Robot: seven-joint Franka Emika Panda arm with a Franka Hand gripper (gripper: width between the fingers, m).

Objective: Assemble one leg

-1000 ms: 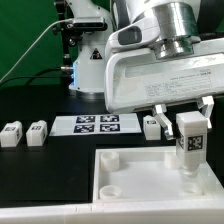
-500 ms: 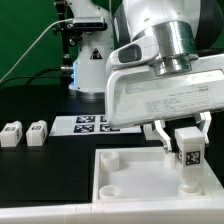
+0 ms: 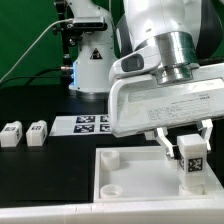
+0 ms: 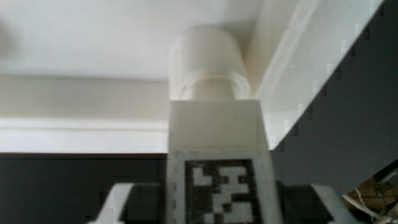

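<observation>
The gripper holds the leg from its side at the corner of the plate, which is a poor angle for screwing, so it should open and grab the leg's top (image 3: 192,138) from above.
My gripper (image 3: 188,150) is shut on a leg (image 3: 191,160), a small white block with a black-and-white tag facing the camera. I hold it upright over the near corner of the white plate (image 3: 130,178) at the exterior view's right. In the wrist view the leg (image 4: 222,140) runs between my fingers (image 4: 125,200), and its far end points at a rounded corner socket (image 4: 214,65) of the plate (image 4: 89,100). Whether the leg's end touches the socket does not show. Two more legs (image 3: 12,134) (image 3: 37,132) stand on the black table at the exterior view's left.
The marker board (image 3: 92,124) lies flat on the table behind the plate. A white device with a black cable (image 3: 85,50) stands at the back. The arm's large white body (image 3: 165,95) hides the table behind the plate's right side.
The arm has come down with the leg, whose lower end now sits lower, close over the plate's corner. The grip has not changed.
</observation>
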